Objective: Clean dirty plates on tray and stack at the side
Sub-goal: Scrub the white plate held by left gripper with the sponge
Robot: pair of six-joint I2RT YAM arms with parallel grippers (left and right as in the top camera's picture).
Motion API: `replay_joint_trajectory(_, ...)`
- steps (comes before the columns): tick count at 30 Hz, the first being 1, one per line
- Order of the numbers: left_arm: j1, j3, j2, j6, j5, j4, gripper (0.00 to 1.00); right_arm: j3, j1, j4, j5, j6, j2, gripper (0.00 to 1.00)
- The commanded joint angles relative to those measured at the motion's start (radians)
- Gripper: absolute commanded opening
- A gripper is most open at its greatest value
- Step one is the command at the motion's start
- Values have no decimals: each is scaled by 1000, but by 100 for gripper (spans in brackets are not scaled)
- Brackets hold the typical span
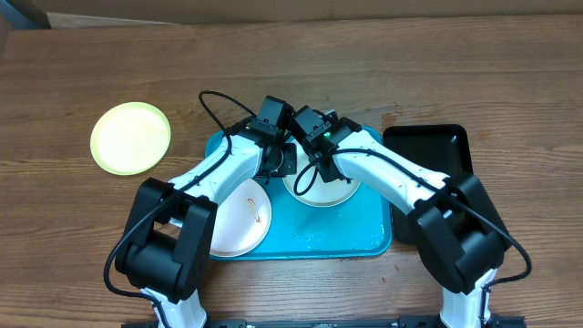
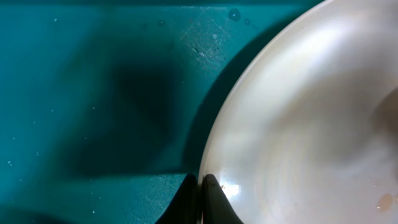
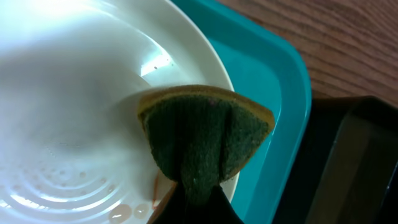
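The robot's right gripper will set the yellow and green sponge down near the middle of the black tray (image 1: 424, 170).
A white plate (image 1: 321, 191) lies on the turquoise tray (image 1: 351, 239), right of centre. My left gripper (image 1: 286, 162) is shut on its left rim; the left wrist view shows the fingers (image 2: 202, 188) pinching the rim of the plate (image 2: 298, 124) over the tray (image 2: 93, 93). My right gripper (image 1: 308, 175) is shut on a folded green sponge with a yellow edge (image 3: 202, 134) and presses it on the same plate (image 3: 74, 93), which is wet, with an orange smudge beside the fingers (image 3: 198, 198). A second white plate (image 1: 239, 219) with a brown smudge lies on the tray's left. The yellow-green plate (image 1: 130, 138) lies on the table at far left.
A black tray (image 1: 428, 150) stands right against the turquoise tray's right side and also shows in the right wrist view (image 3: 348, 168). Bare wooden table (image 1: 410, 73) lies behind and to the left. The two arms meet close together over the tray's back half.
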Motion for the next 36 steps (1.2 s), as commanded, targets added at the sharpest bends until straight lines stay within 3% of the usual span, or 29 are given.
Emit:
replay_joint_trajectory(1, 3, 3, 8, -9, 7, -10, 4, 3, -11, 6, 39, 12, 21, 4)
replay_joint_trajectory(7, 3, 3, 8, 3, 7, -13, 4, -27, -47, 19, 28, 100, 25, 4)
replay_joint_trajectory(13, 3, 3, 8, 2, 7, -13, 4, -31, -126, 40, -188, 84, 27, 4)
replay_joint_trajectory(36, 3, 3, 8, 2, 7, -11, 4, -31, -143, 13, -458, 79, 87, 4)
